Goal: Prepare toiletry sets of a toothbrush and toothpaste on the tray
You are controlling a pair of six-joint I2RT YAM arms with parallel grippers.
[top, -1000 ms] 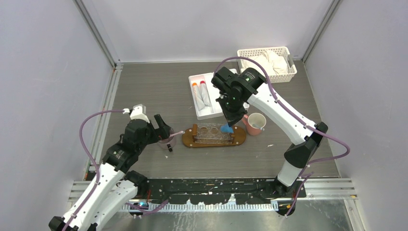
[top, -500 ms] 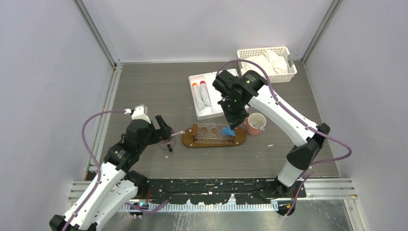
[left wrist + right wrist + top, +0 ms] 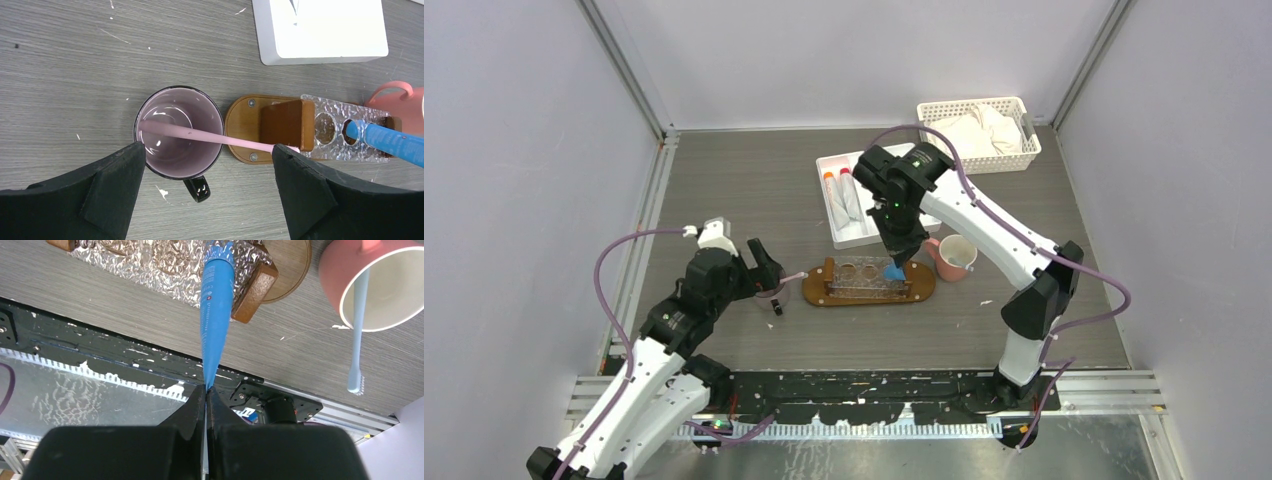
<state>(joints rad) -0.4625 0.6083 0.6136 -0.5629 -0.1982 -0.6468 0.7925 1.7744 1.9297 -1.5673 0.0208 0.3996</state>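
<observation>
The blue toothpaste tube slants in the rack's hole under my tilted right gripper, so my right gripper will open, swing more upright and retake the flat tail (image 3: 210,374).
The brown oval tray (image 3: 819,291) carries a clear rack (image 3: 856,281) with round holes. My right gripper (image 3: 897,257) is shut on the flat tail of a blue toothpaste tube (image 3: 216,310), whose cap end points down at a hole near the rack's right end (image 3: 346,131). A pink toothbrush (image 3: 215,138) leans in a dark purple mug (image 3: 178,132) just left of the tray, its tip sticking up in the air short of the tray's wooden end block. My left gripper (image 3: 208,148) hangs open over the mug, holding nothing. Two white-grey tubes (image 3: 842,200) lie in the white divided tray (image 3: 855,237).
A pink cup (image 3: 954,257) with a light blue toothbrush (image 3: 357,325) stands right of the brown tray. A white lattice basket (image 3: 1027,146) with cloths sits at the back right. The mug's handle (image 3: 196,189) points toward me.
The right arm's wrist has shifted left over the white tray, with the blue tube still over the rack's right end. The left arm has not moved.
</observation>
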